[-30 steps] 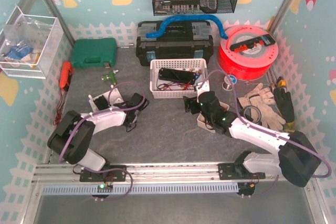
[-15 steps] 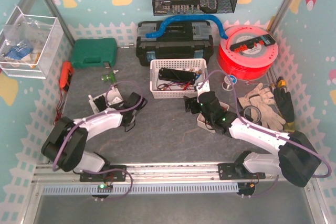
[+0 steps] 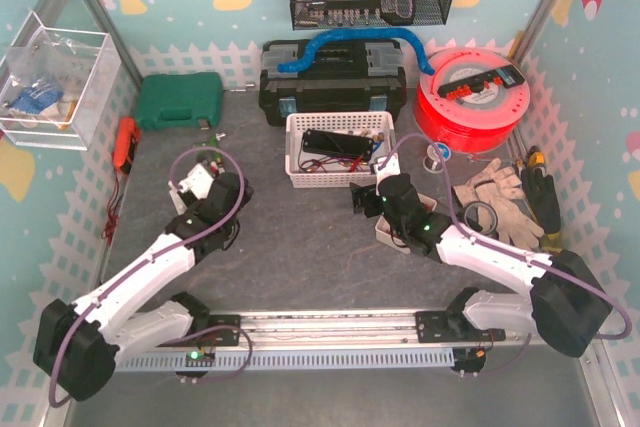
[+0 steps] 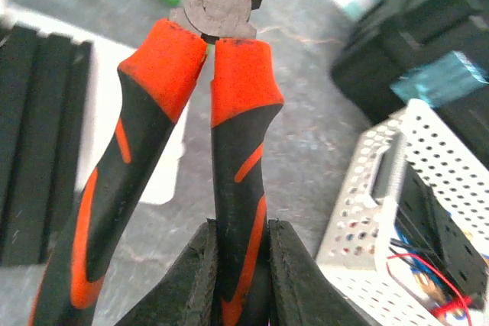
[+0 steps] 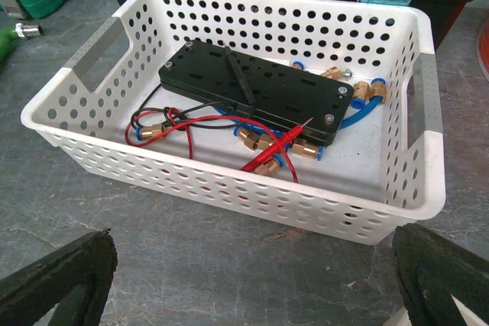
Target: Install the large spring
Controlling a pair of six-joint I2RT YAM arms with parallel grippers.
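Next, my left gripper lets go of the red-and-black pliers on the open mat (image 3: 267,161) (image 4: 299,179) next to the white basket.
My left gripper (image 3: 217,199) is shut on one handle of red-and-black pliers (image 4: 229,104). In the left wrist view its jaws (image 4: 241,228) clamp the right handle, and the pliers' head points away toward a green object, with a white fixture (image 3: 190,185) holding black blocks (image 4: 30,143) to the left. My right gripper (image 3: 362,201) is open and empty, low over the mat just in front of the white basket (image 3: 296,152); in the right wrist view its gap (image 5: 252,272) faces the basket's near wall (image 5: 229,188). I see no large spring in any view.
The basket holds a black plate (image 5: 252,89), red leads and brass fittings. Behind it stand a black toolbox (image 3: 330,82), a red cable reel (image 3: 470,97) and a green case (image 3: 178,100). Gloves (image 3: 500,202) and a tape roll (image 3: 478,215) lie right.
My left arm has lifted the pliers almost straight up. My right arm has not moved.
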